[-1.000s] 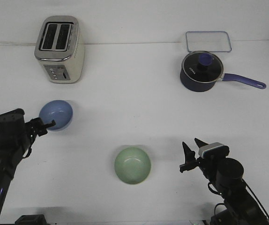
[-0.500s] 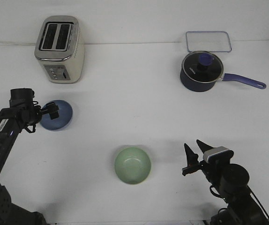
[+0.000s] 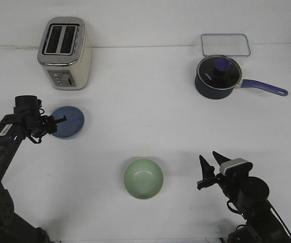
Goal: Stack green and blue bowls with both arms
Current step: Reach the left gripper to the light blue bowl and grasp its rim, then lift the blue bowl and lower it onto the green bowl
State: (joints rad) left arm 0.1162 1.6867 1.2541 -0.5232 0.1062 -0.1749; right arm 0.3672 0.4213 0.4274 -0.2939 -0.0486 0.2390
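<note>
The robot's left gripper should release the light blue bowl inside the pale green bowl [image 3: 143, 178] at the front centre of the table.
The light blue bowl [image 3: 70, 121] is at the left of the table, in front of the toaster. My left gripper [image 3: 56, 124] is at the bowl's left rim with its fingers closed over that rim, and the bowl looks tilted. The pale green bowl [image 3: 143, 178] sits upright on the table at the front centre. My right gripper [image 3: 210, 171] is open and empty, just right of the green bowl and apart from it.
A cream toaster [image 3: 64, 53] stands at the back left. A dark navy saucepan [image 3: 218, 77] with a lid and long handle stands at the back right, with a clear rectangular lid [image 3: 225, 44] behind it.
My left arm has swung forward and right over the blue bowl's left rim and closed on it. The bowl has shifted a little right and tilted. My right gripper rose slightly.
</note>
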